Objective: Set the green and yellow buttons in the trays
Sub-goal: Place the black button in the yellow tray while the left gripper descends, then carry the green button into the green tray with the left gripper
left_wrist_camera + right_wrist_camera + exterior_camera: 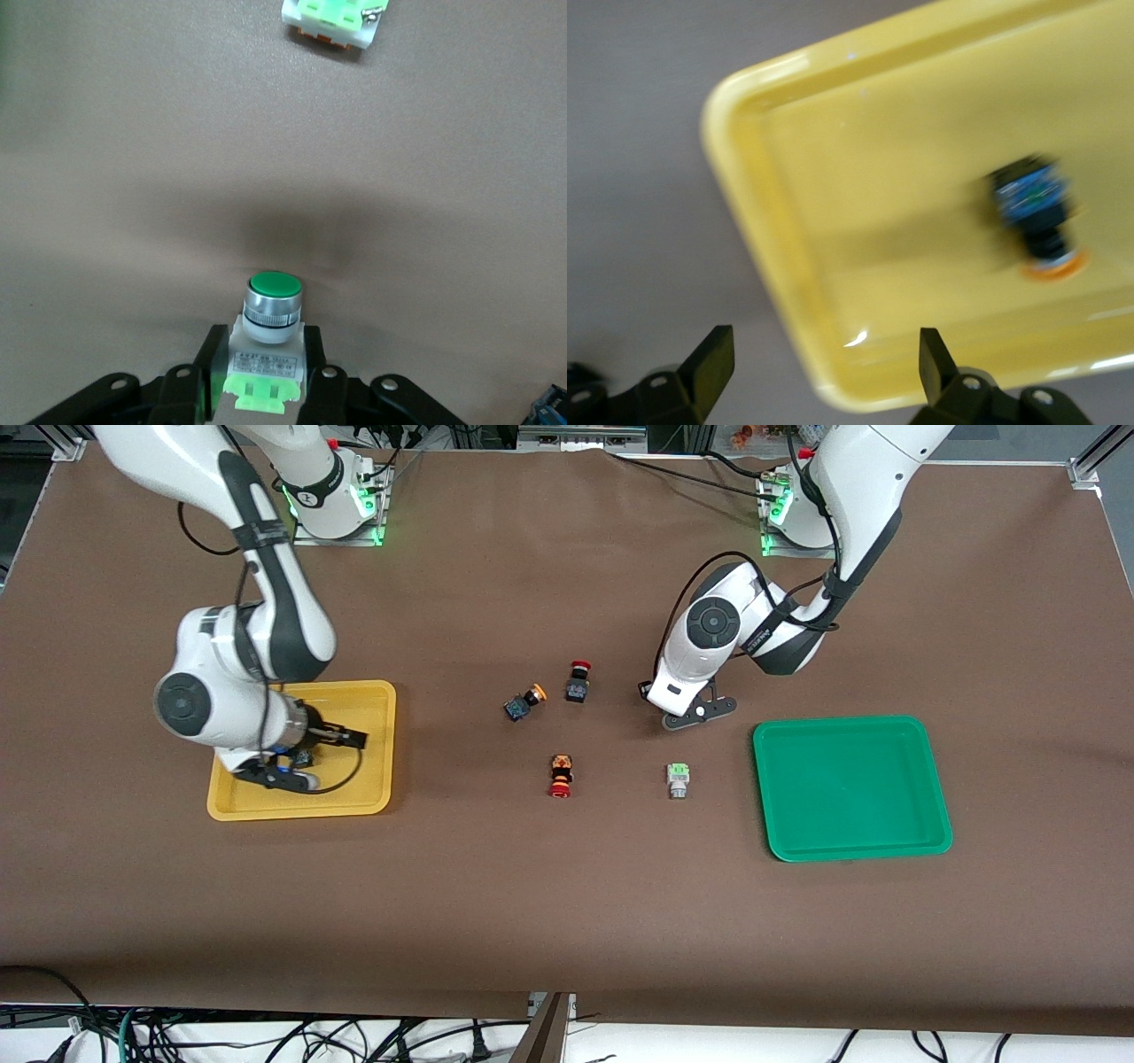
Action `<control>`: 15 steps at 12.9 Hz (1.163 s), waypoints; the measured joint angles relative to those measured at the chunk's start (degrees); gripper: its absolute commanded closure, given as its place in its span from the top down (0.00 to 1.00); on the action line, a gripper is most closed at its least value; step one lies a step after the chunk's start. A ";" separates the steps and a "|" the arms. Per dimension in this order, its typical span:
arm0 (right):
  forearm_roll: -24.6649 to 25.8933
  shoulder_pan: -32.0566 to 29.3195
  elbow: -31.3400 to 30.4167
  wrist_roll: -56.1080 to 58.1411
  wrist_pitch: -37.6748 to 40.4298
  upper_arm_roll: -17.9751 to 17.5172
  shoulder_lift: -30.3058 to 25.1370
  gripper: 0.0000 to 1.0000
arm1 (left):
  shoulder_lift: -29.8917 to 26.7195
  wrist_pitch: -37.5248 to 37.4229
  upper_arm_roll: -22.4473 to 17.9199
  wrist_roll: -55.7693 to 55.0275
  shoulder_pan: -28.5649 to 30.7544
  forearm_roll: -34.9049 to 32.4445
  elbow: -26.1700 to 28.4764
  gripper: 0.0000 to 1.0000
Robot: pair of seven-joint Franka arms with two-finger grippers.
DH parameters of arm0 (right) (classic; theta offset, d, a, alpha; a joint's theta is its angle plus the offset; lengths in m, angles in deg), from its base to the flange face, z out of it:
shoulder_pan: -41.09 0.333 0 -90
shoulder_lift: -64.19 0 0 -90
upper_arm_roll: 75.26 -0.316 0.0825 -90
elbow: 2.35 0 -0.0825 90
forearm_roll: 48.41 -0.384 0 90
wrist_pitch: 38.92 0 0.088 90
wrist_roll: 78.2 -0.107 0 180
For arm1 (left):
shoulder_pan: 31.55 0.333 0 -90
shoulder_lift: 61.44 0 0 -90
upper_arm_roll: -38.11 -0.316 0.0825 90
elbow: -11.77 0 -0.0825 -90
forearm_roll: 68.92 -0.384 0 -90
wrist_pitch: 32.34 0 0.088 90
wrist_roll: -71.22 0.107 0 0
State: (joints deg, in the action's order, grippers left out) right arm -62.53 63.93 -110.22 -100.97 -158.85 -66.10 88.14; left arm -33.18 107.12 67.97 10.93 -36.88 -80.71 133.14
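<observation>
Next, my left hand drops the green-and-white button near the middle of the empty green tray [870,783]. The button is now held above the brown table.
My left gripper [700,710] is shut on a pale green-and-white button [270,354] with a green cap and holds it above the brown table, between the loose buttons and the green tray [850,788]. A second green-and-white button [678,779] lies on the table nearer the front camera; it also shows in the left wrist view [332,18]. My right gripper [310,757] hangs open over the yellow tray [372,717], by one corner of it [771,177]. A dark button with a yellow-orange cap [1036,217] lies in that tray. Another yellow-capped button [524,702] lies mid-table.
Two red-capped dark buttons lie mid-table, one [578,682] beside the yellow-capped one and one [561,775] nearer the front camera. The green tray holds nothing. Brown cloth covers the table.
</observation>
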 measured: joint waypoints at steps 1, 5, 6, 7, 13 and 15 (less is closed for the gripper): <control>-1.51 1.79 0.04 -6.22 -0.45 -1.74 0.23 0.92 | 0.00 0.01 0.00 -0.01 0.01 0.00 0.00 0.00; -6.76 11.46 -0.01 -26.60 -7.60 -4.00 3.98 0.92 | 0.02 0.07 -0.02 0.15 0.35 -0.02 -0.27 0.00; -7.54 14.00 -0.02 -31.25 -10.38 -4.04 5.51 0.92 | 0.01 -0.93 -0.03 1.08 0.71 -0.16 -1.01 0.00; -7.87 16.16 -0.01 -35.10 -12.87 -4.07 6.91 0.92 | -0.01 -4.23 -0.07 3.38 1.13 -0.21 -2.79 0.00; -12.43 23.43 -0.01 -40.85 -21.34 -4.11 11.97 0.26 | -0.41 -18.18 -7.11 29.65 5.20 -0.15 -15.47 0.00; -12.43 23.70 0.18 -40.69 -21.27 -3.58 11.84 0.00 | -0.30 -17.98 -15.16 42.24 5.61 2.90 -16.07 0.00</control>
State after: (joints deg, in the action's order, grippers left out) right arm -74.96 87.63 -110.04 -141.66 -180.12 -69.68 99.97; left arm -33.48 89.13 52.81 53.17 -31.27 -77.81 117.07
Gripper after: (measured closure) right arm 0.507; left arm 0.617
